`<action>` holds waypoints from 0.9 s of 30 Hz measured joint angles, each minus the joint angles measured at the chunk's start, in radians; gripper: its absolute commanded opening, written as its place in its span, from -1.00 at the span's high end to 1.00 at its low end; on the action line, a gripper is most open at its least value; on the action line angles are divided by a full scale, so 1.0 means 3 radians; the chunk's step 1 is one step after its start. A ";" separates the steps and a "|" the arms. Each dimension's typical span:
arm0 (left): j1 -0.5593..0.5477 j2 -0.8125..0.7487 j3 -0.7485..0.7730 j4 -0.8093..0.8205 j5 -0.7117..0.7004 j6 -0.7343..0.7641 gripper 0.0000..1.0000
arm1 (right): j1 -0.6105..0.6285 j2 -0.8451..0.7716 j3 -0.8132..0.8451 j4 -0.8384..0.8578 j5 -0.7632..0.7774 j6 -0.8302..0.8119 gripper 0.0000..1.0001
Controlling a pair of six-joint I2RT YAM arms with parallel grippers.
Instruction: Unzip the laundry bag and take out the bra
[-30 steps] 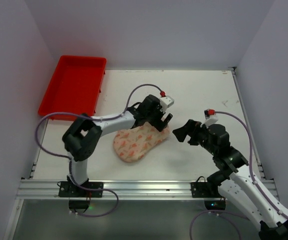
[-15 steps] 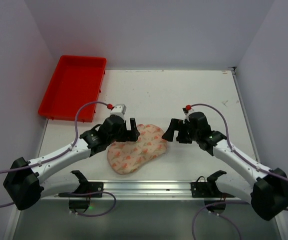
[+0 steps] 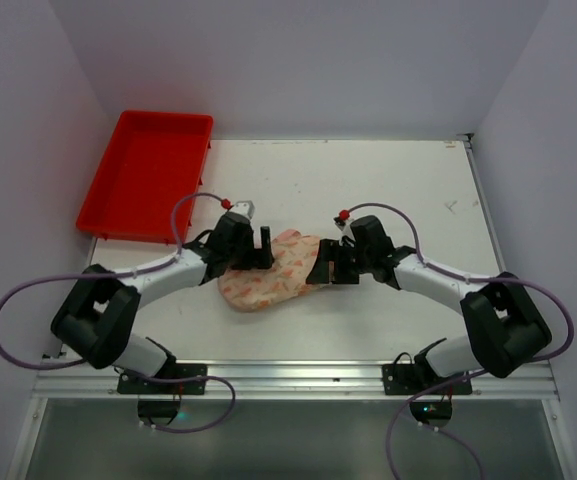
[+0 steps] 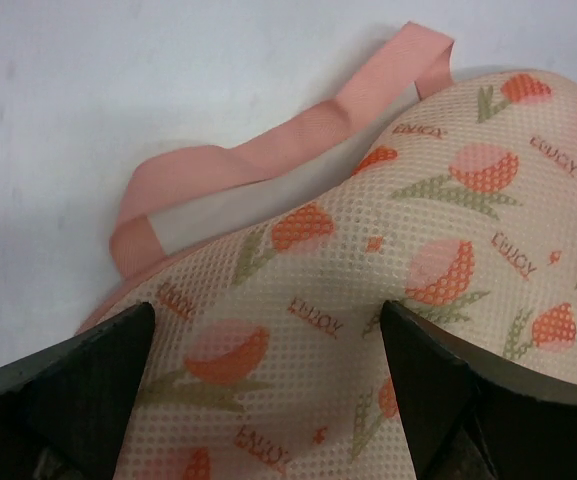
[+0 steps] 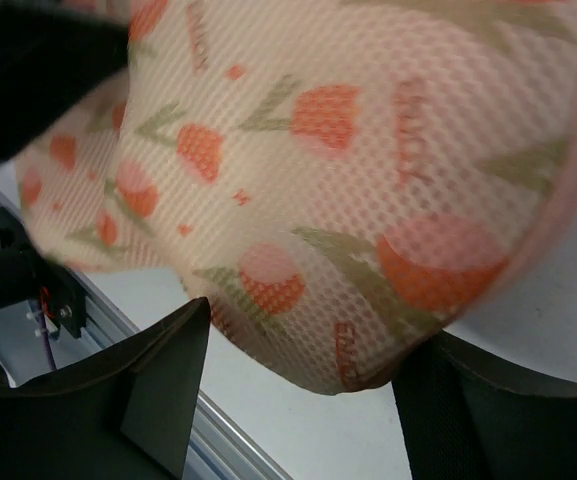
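I can see my right gripper straddles the bag's rounded end and the zipper pull is hidden, so I will pinch the bag's near edge (image 3: 280, 298) with my left gripper before my right gripper takes the zipper pull.
The laundry bag (image 3: 273, 270), a cream padded pouch with orange-pink tulip print and a pink edge, lies flat on the white table between both arms. My left gripper (image 3: 256, 250) is over its left lobe, open, with the printed mesh (image 4: 298, 300) filling the gap between its fingers (image 4: 88, 390). A pink loop strap (image 4: 268, 150) lies beyond the bag. My right gripper (image 3: 326, 270) is at the bag's right end; its jaws are open and straddle the rounded end (image 5: 348, 250). One finger (image 5: 488, 410) is close against the fabric. The bra is hidden.
A red tray (image 3: 153, 180) sits at the back left corner of the table. A metal rail (image 3: 268, 378) runs along the near edge. White walls close in the table on three sides. Purple cables loop beside each arm.
The right arm has swung inward and the left back outward, and both have settled on the bag from either side. The bag has shifted a little toward the back. The right jaws have narrowed somewhat; the left stay wide.
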 measured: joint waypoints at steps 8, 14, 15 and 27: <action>0.0048 0.0963 0.1284 0.0518 0.0263 0.1074 -1.00 | 0.0350 -0.0010 -0.0039 0.0117 -0.0066 0.0146 -0.29; 0.0053 0.0958 0.1545 0.0570 0.0309 0.1202 -1.00 | 0.0415 -0.0142 -0.0189 0.0226 -0.0118 0.0333 -0.46; 0.0053 0.0891 0.1531 0.0518 0.0280 0.1134 -1.00 | 0.0415 -0.0200 -0.0191 0.0214 -0.0102 0.0340 -0.53; -0.0308 -0.1347 -0.0828 0.0661 -0.0074 -0.1027 -1.00 | 0.0420 -0.1347 -0.0237 -0.0057 0.0603 0.0299 -0.97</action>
